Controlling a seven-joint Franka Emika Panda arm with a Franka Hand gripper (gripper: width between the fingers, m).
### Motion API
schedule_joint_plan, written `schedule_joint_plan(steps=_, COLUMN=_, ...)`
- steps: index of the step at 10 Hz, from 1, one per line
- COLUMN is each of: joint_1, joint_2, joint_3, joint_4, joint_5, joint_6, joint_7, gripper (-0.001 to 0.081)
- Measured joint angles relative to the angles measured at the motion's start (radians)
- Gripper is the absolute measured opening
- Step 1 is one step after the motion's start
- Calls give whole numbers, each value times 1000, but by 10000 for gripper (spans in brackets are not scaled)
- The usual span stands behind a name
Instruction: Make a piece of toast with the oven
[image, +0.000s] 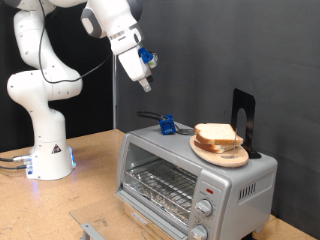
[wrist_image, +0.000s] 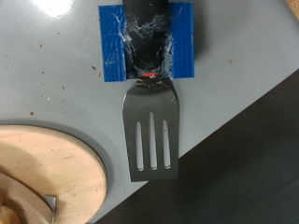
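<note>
I need to next move my gripper to the blue-taped part of the handle (image: 167, 125) (wrist_image: 147, 39) on the slotted metal spatula and close it there, near the spatula's blade.
The silver oven (image: 190, 180) stands at the exterior view's lower right, and its wire rack shows behind the front. On its roof lies a round wooden board (image: 228, 156) bearing stacked slices of pale bread; an untoasted slice (image: 214, 132) is on top. A slotted metal spatula (wrist_image: 149, 131), its black handle held in a blue block (image: 167, 126), also lies on the roof beside the board (wrist_image: 56, 177). My gripper (image: 146, 84) hangs in the air above the spatula, apart from it and holding nothing. Its fingers do not show in the wrist view.
A black upright stand (image: 243, 115) rises behind the board on the oven roof. The robot's white base (image: 45, 150) stands on the wooden table at the exterior view's left. The oven's glass door is folded down open in front of it.
</note>
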Motion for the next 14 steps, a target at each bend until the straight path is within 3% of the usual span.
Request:
schedule_joint_plan(steps=8, joint_1=0, joint_2=103, joint_3=134, joint_4=-67, joint_5=4, joint_6=235, joint_7=46, gripper=810)
schedule_joint_plan(steps=14, joint_1=-4, joint_2=216, joint_3=180, joint_4=-77, joint_5=4, joint_6=368, joint_7=56, gripper=810)
